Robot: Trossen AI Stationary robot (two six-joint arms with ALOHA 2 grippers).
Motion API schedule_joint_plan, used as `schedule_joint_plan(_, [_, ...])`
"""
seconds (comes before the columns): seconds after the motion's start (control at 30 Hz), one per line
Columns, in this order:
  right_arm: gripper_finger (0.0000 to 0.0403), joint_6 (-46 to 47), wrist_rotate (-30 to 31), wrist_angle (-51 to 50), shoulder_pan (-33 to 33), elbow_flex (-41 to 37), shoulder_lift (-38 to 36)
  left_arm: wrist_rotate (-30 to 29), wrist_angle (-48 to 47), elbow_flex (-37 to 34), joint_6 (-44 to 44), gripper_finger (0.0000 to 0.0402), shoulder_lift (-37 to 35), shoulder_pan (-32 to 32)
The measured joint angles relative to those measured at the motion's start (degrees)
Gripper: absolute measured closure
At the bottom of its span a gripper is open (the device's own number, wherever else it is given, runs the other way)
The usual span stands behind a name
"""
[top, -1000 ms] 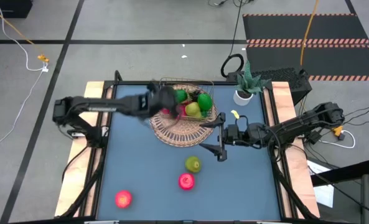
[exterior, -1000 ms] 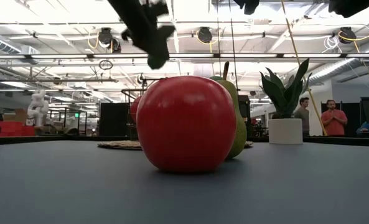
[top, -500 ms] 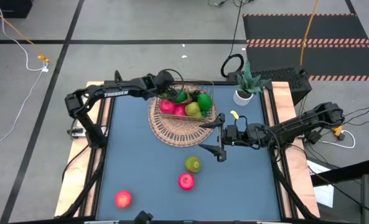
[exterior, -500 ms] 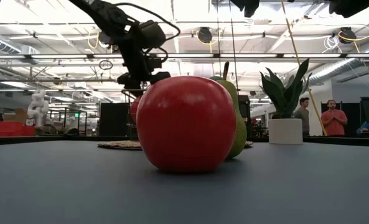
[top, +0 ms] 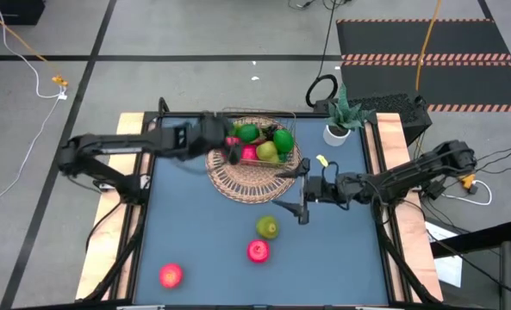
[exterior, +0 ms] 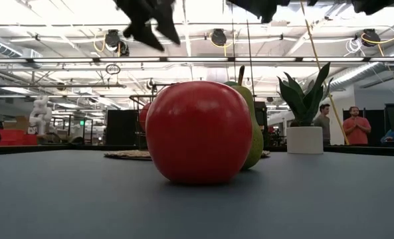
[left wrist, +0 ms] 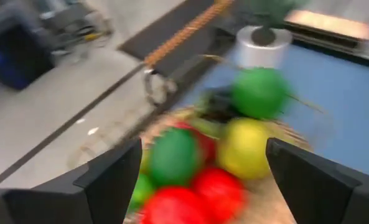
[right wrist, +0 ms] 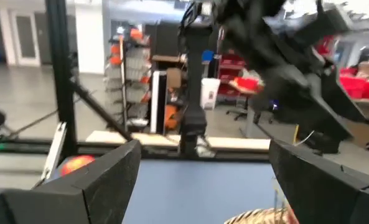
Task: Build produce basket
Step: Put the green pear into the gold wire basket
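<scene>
The stem end [top: 271,226] of the green pear on the table should be next for my right gripper to go to and close on.
The gold wire basket sits on a tan wicker mat at the table's far middle and holds several toy fruits: three green ones [top: 283,138], a yellow-green one [top: 266,151] and red ones [top: 248,153]. My left gripper [top: 232,148] hovers open above the basket's left rim, high in the low view [exterior: 147,23]; its wrist view shows the fruits [left wrist: 246,146] beyond the empty fingers. My right gripper [top: 302,200] is open and empty beside the basket's right rim. On the table rest a green pear [top: 267,227] and two red apples [top: 258,250] [top: 171,275].
A small white pot with a green plant [top: 337,129] stands at the far right corner. The near apple [exterior: 198,131] and the pear behind it fill the low view's middle. Two people [exterior: 356,126] stand in the room beyond. Bare table lies left of the basket.
My left gripper dipped toward the basket's far left rim half a second ago, then rose again and drew back toward the table's left. The fruits on the table have stayed put.
</scene>
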Motion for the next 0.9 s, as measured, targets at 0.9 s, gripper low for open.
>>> schedule_joint_plan(0.9, [0.0077,16.9,17.7,-12.4,16.5,4.1,19.9,-24.1,44.6,-36.7,-20.3,0.0064,4.7,-30.3])
